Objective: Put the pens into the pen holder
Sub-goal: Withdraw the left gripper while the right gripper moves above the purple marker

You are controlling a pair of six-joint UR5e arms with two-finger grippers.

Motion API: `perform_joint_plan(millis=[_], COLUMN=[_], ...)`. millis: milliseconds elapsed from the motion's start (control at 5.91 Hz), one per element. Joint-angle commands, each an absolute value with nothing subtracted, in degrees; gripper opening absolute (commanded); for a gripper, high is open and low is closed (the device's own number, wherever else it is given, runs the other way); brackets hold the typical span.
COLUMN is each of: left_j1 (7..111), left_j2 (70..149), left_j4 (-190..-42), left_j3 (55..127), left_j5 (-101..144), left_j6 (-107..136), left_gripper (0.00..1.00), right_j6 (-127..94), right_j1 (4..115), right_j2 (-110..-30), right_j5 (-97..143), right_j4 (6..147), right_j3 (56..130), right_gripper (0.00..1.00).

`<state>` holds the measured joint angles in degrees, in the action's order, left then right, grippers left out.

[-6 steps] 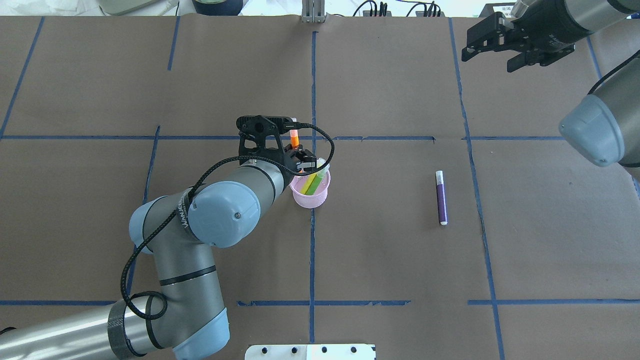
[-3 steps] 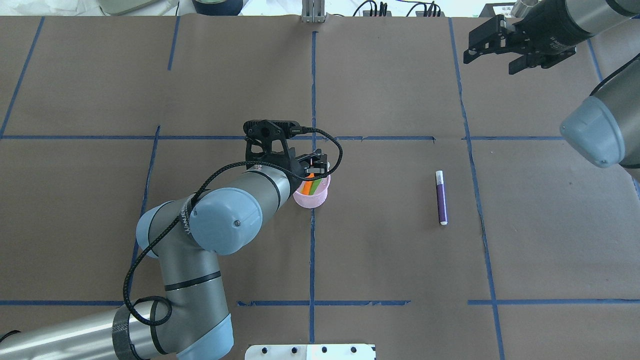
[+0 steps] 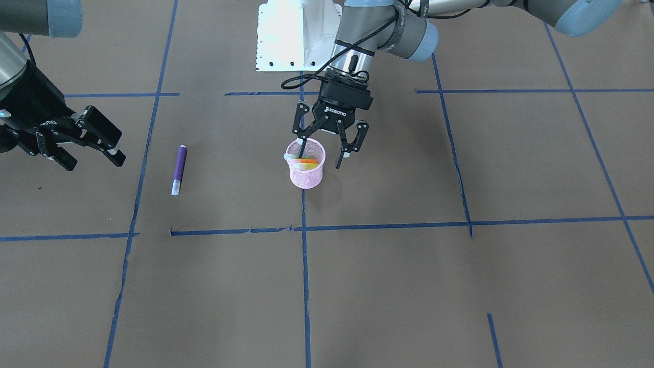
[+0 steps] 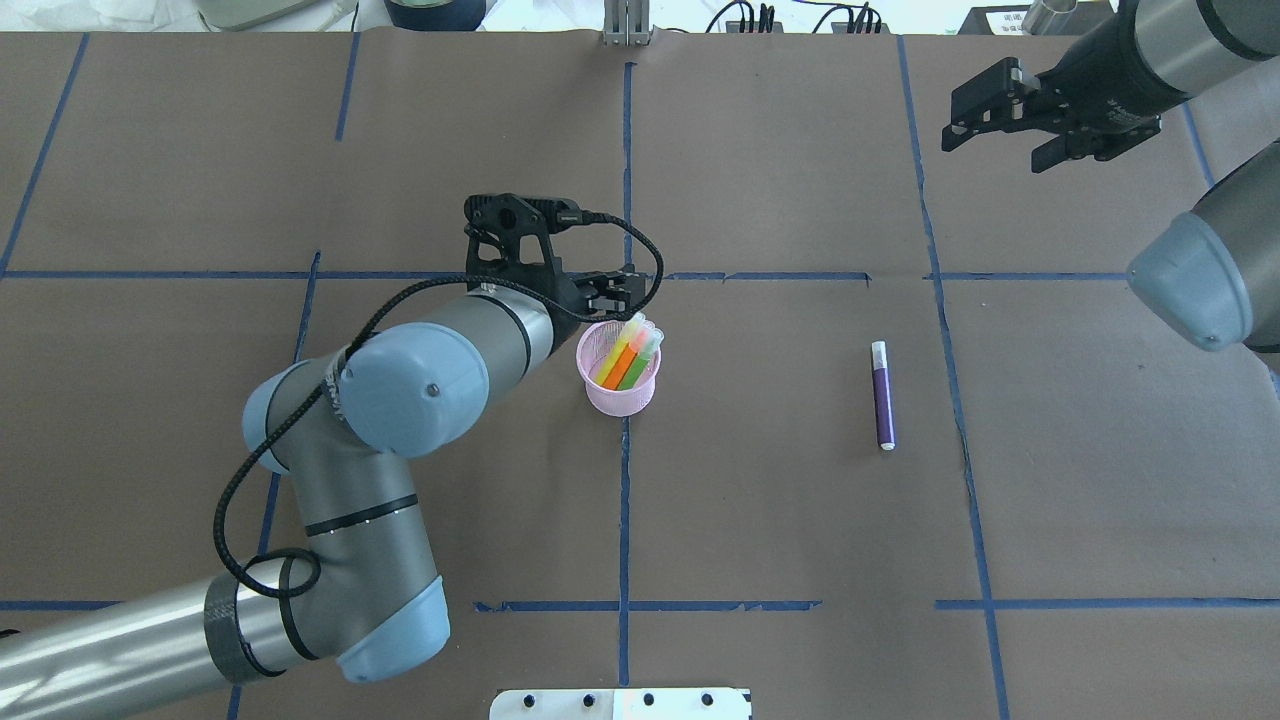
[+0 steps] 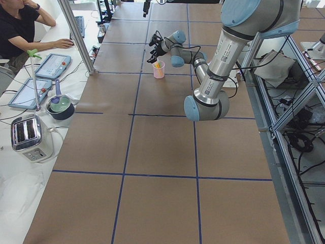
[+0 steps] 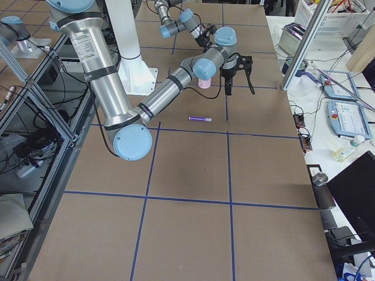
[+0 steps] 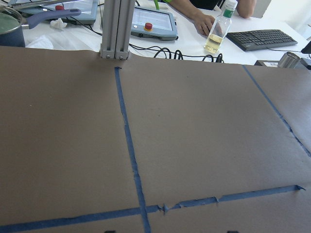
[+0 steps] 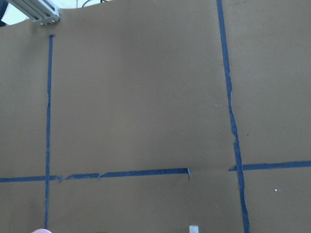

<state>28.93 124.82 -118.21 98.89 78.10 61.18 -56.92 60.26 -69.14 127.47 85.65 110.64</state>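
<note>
I should next close my right gripper on the middle of its purple body [image 3: 179, 165], between the purple pen's two ends.
The pink mesh pen holder [image 4: 620, 392] stands upright near the table's middle, also in the front view [image 3: 306, 176]. An orange pen [image 4: 618, 362] and a green pen [image 4: 636, 366] lean inside it, pale cap ends up. My left gripper [image 4: 612, 298] is open and empty, just above and beyond the cup's far rim; in the front view [image 3: 322, 158] its jaws are spread. The purple pen [image 4: 883, 396] lies flat on the table to the right, on the left in the front view [image 3: 178, 168]. My right gripper [image 4: 1010, 110] is open and empty, high at the far right.
Brown paper with blue tape lines [image 4: 625, 180] covers the table. A metal post [image 4: 626, 25] stands at the far edge. The robot's white base plate [image 3: 296, 36] is at the near edge. An operator, a toaster and a pot sit beyond the table's far side.
My left gripper lowered the orange pen into the pen holder, let go and opened, then drew back toward the far side. My right gripper drifted slightly right and down.
</note>
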Motion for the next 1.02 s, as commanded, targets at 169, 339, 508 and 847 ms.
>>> perform_joint_plan(millis=[169, 339, 508, 847], left_j1=[44.44, 48.04, 51.03, 53.61], left_j2=[116.13, 112.97, 111.29, 108.73], left_j4=[-111.67, -110.32, -110.3, -110.65], left_j3=[98.26, 99.31, 99.58, 100.28], left_j5=[99.62, 101.58, 106.04, 108.72], left_j6=[41.29, 36.09, 35.86, 35.77], left_gripper=[0.82, 0.82, 0.82, 0.82], right_j6=[-57.22, -58.0, -57.92, -57.4], right_j1=[51.19, 47.32, 45.55, 42.63], right_j2=[-70.93, -70.06, -70.31, -71.37], right_j5=[126.83, 126.74, 126.22, 123.02], right_j4=[85.87, 85.87, 85.7, 85.78], right_j3=[105.14, 103.46, 102.93, 101.53], right_gripper=[0.99, 0.99, 0.99, 0.98])
